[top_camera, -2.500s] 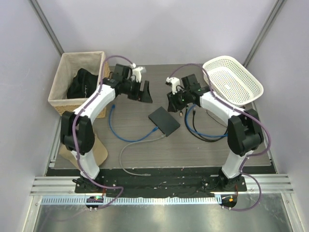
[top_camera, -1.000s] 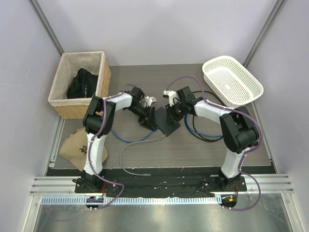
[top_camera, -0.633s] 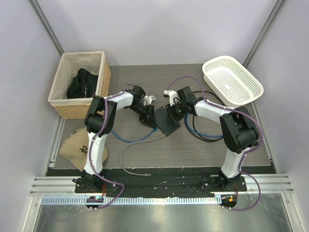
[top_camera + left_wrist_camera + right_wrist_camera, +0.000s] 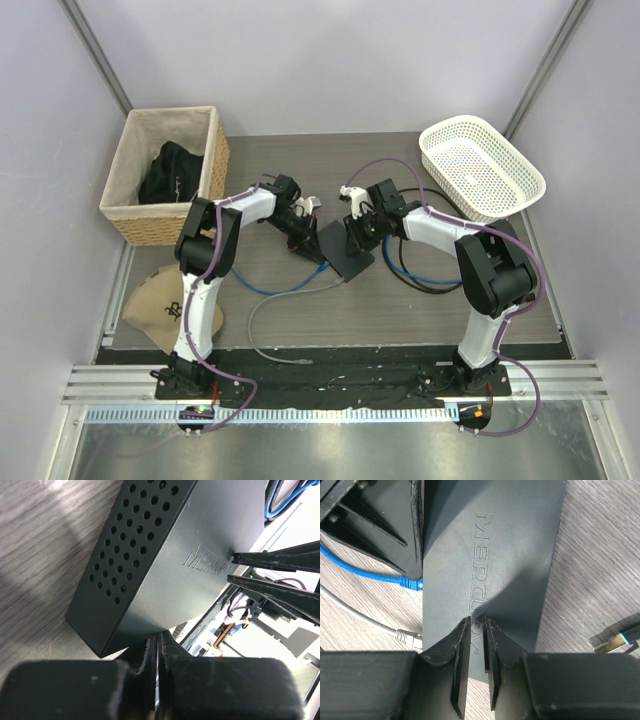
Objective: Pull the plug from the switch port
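Observation:
My left gripper will open its fingers, which are shut empty beside the blue plug, and close them around the plug's body [image 4: 411, 583] before it pulls the plug from the switch.
The switch [image 4: 346, 256] is a flat black box on the table; its ports lie along its near-left edge and do not show. A blue plug [image 4: 412, 583] and a grey plug [image 4: 407, 639] sit in that edge. My left gripper [image 4: 157, 641] is shut with nothing seen between its fingers. It is at the middle of the switch's [image 4: 165, 540] near-left edge, just above the blue plug. The tips of my right gripper [image 4: 477, 622] rest on the switch's top face [image 4: 515, 540]. Its jaws stand a narrow gap apart with nothing between them.
A blue cable [image 4: 262, 285] and a grey cable [image 4: 262, 325] trail from the switch toward the front left. Black and blue cords [image 4: 425, 272] coil at the right. A wicker basket [image 4: 215, 150] stands back left, a white basket [image 4: 520, 165] back right, a tan cap [image 4: 160, 300] front left.
Both arms have come down from above the table onto the switch. In the last second the left jaws have closed.

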You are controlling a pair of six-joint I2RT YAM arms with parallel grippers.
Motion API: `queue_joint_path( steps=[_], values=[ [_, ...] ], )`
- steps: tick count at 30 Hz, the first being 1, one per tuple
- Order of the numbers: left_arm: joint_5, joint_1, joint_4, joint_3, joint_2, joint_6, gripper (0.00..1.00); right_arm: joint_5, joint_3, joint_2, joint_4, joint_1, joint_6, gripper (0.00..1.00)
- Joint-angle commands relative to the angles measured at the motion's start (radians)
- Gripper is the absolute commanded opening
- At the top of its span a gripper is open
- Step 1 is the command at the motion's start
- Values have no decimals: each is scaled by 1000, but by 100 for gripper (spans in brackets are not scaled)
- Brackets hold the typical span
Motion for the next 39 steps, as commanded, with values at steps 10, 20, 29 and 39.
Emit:
queue_joint_path(
  steps=[10,20,29,39],
  values=[
    [36,56,309,-196,-35,11,46,47,-8,28,-30,0,3,24],
    [48,12,378,-215,-14,27,44,60,-5,40,-53,2,6,24],
    [28,-16,289,-222,-32,174,44,60,3,59,-53,2,13,24],
    [-73,-82,234,-204,-11,225,38,67,8,85,-46,2,21,24]
  ],
)
